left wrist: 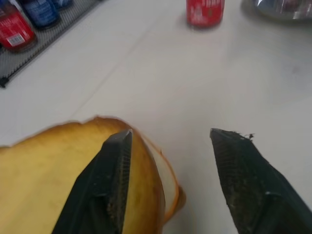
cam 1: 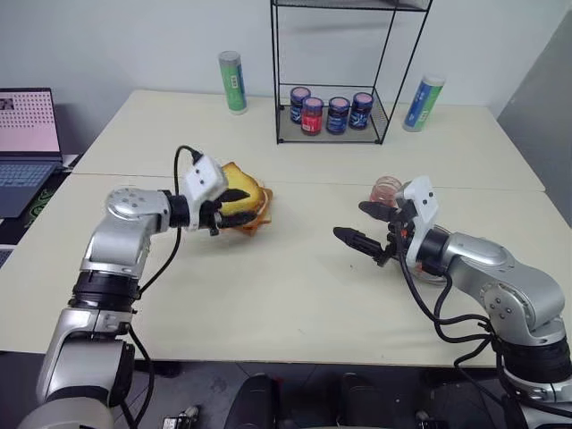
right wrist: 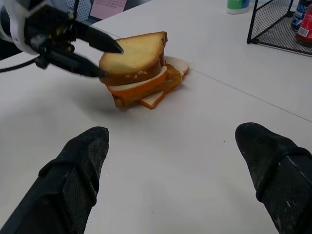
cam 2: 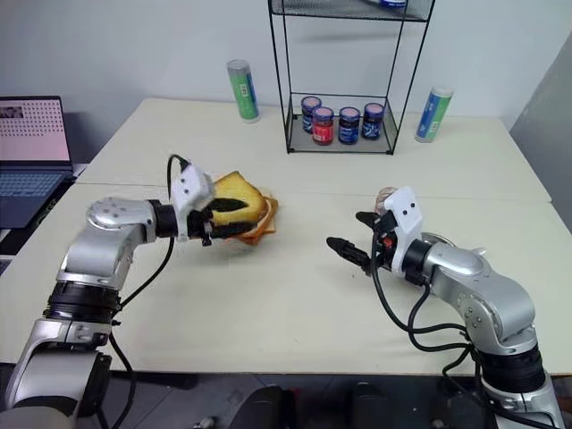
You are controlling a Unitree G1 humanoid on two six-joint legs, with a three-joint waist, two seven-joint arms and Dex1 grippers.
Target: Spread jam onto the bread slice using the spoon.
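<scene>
The thick golden bread slice sits tilted on the stack, so next my left gripper pinches its crust (left wrist: pixel 157 181) and lays it flat beside the dish before spreading jam.
The thick golden bread slice (right wrist: pixel 139 51) lies tilted on top of a small stack of thinner slices (right wrist: pixel 157 87) at the left middle of the table. My left gripper (cam 1: pixel 243 206) is at that stack. It is open, with one finger (left wrist: pixel 114 185) over the thick slice's top face and the other off its edge, and a gap shows beside the crust. My right gripper (cam 1: pixel 350 221) hangs open and empty above the table, to the right of the bread and pointing toward it. The spoon is out of view.
A pinkish jar (cam 1: pixel 386 190) stands just behind my right gripper, and a steel dish (left wrist: pixel 285 6) sits near it. A wire rack (cam 1: pixel 329 134) with several small jars stands at the back, with a green tube (cam 1: pixel 233 82) on its left and another (cam 1: pixel 423 103) on its right. A laptop (cam 1: pixel 27 143) is at the far left.
</scene>
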